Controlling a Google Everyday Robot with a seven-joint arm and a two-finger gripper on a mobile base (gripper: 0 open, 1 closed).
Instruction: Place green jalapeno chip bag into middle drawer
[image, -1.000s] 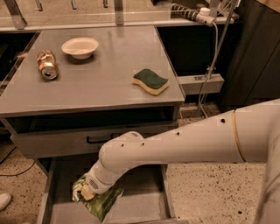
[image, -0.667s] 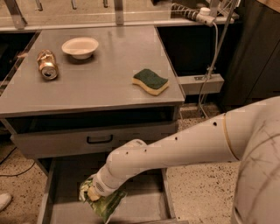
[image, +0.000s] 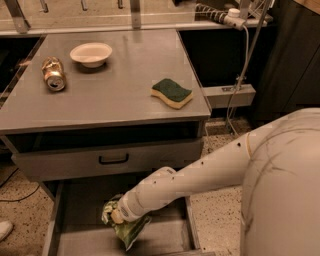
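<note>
Next, my gripper releases the green jalapeno chip bag on the middle drawer's grey bottom (image: 122, 226), lined up with the black handle.
The green jalapeno chip bag (image: 126, 229) is crinkly green foil with a whitish end. It hangs tilted from my gripper (image: 116, 216), low over the floor of the open middle drawer (image: 80, 240), a wide grey metal tray below the cabinet. My gripper is at the end of the white arm, inside the drawer's span, left of its middle. It is shut on the bag's upper end. The bag and my wrist hide most of the fingers.
Above the open tray is a grey drawer front with a black handle (image: 113, 159). On the grey counter (image: 110, 95) are a green-and-yellow sponge (image: 171, 92), a white bowl (image: 91, 53) and a can lying on its side (image: 53, 74). A cable hangs at the right (image: 240, 80).
My gripper has moved a little to the right over the drawer with the bag still in it. Nothing on the counter has moved.
</note>
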